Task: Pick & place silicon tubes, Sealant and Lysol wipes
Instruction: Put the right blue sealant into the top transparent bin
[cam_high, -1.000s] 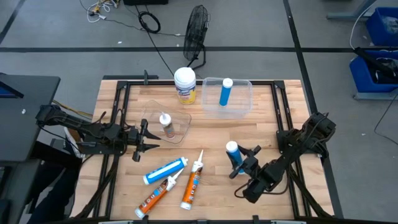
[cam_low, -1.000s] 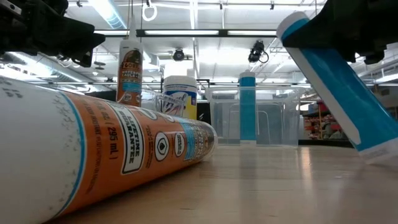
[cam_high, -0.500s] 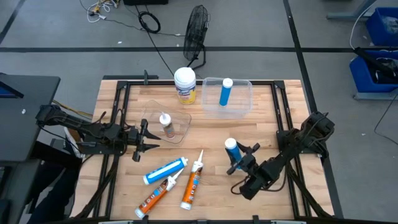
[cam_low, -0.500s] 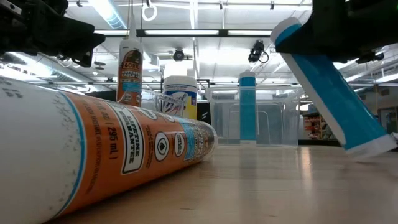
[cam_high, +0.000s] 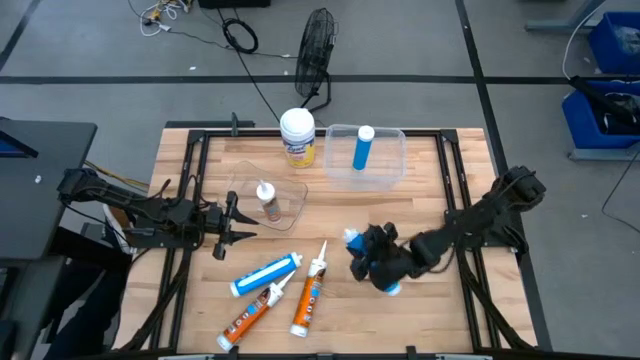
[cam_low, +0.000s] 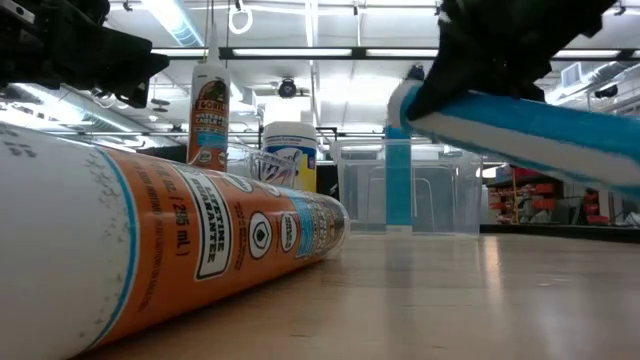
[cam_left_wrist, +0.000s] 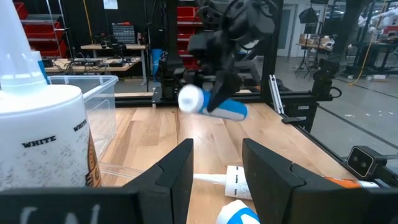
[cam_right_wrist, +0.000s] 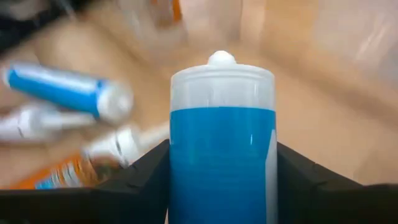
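Observation:
My right gripper has the blue cartridge. It will let go of it on the bare wood (cam_high: 371, 268) next to the closest orange cartridge.
My right gripper (cam_high: 375, 262) is shut on a blue cartridge (cam_high: 370, 262) above the table's near middle. It also shows in the low view (cam_low: 530, 125) and the left wrist view (cam_left_wrist: 214, 106). My left gripper (cam_high: 236, 221) waits open and empty at the table's left (cam_left_wrist: 217, 148). The Lysol wipes (cam_high: 297, 137) stand upright on their base at the far edge. A second blue cartridge (cam_high: 363, 147) stands in a clear bin (cam_high: 395, 165). A sealant cartridge (cam_high: 267, 200) stands in a clear tray (cam_high: 245, 190). My right gripper pinches the blue cartridge's body (cam_right_wrist: 222, 168) between its two fingers (cam_right_wrist: 143, 180), one on each side. The fingers lie across the cartridge. It is lifted clear of the table and nearly level, its white end (cam_high: 352, 238) toward the table's far left.
A blue cartridge (cam_high: 266, 274) and two orange cartridges (cam_high: 250, 315) (cam_high: 310, 298) lie on the table near the front edge, left of my right gripper. One orange cartridge fills the low view's left (cam_low: 170, 250). A fan (cam_high: 315, 50) stands on the floor behind the table.
My right gripper has moved toward the table's left and turned. The blue cartridge has tipped from steeply tilted to nearly level. Its lower end, which was close to the tabletop, has risen clear.

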